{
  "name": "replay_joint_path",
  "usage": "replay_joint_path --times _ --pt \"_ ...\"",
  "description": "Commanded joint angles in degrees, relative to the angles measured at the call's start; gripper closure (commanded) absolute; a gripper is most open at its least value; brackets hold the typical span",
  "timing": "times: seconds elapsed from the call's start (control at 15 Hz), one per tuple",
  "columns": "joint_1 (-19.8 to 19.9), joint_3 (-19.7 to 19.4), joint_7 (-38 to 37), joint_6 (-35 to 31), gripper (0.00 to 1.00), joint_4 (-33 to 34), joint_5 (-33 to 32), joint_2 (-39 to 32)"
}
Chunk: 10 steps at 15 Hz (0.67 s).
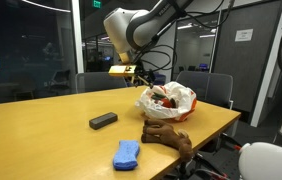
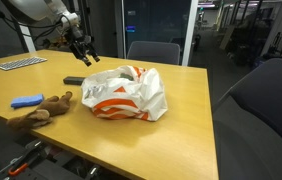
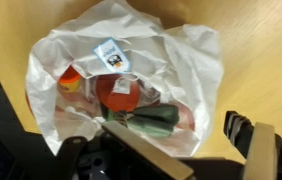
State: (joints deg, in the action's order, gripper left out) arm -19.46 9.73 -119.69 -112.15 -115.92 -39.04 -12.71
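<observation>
I should close my gripper on the black block's long sides [image 1: 108, 119], toward the end of the block that is nearer the white plastic bag.
A white plastic bag [image 1: 168, 103] with orange print lies open on the wooden table [image 1: 41, 125]; it shows in both exterior views [image 2: 126, 92]. In the wrist view the bag [image 3: 131, 70] holds red items [image 3: 116, 92], a dark green item [image 3: 146, 122] and a small white packet [image 3: 111, 55]. My gripper [image 1: 151, 78] hangs above the bag's rim, open and empty, touching nothing. In an exterior view the gripper [image 2: 81, 50] is above and behind the bag. In the wrist view the gripper [image 3: 161, 150] has its fingers spread wide over the bag's mouth.
A black block [image 1: 103, 120] lies on the table near the bag. A blue cloth-like object [image 1: 127, 154] and a brown plush toy [image 1: 168, 135] lie at the table's edge. A keyboard [image 2: 19, 63] sits at the far side. Office chairs [image 1: 206, 85] stand around the table.
</observation>
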Motion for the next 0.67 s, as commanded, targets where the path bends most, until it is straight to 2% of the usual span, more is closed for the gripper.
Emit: replay_joint_path --times 0.0,0.13,0.27,0.4,0.6 --pt "0.04 0.83 3.66 -7.82 0.00 5.71 -5.27 -5.04" --pt "0.14 0.84 5.37 -14.29 0.00 9.05 -5.89 -8.08" --pt "0.59 0.83 8.41 -21.00 0.00 12.17 -3.57 -11.11" --pt "1.08 1.21 12.89 -26.69 0.00 14.55 0.64 -13.98" --pt "1.77 2.44 22.32 -31.18 0.00 15.51 12.89 -16.53"
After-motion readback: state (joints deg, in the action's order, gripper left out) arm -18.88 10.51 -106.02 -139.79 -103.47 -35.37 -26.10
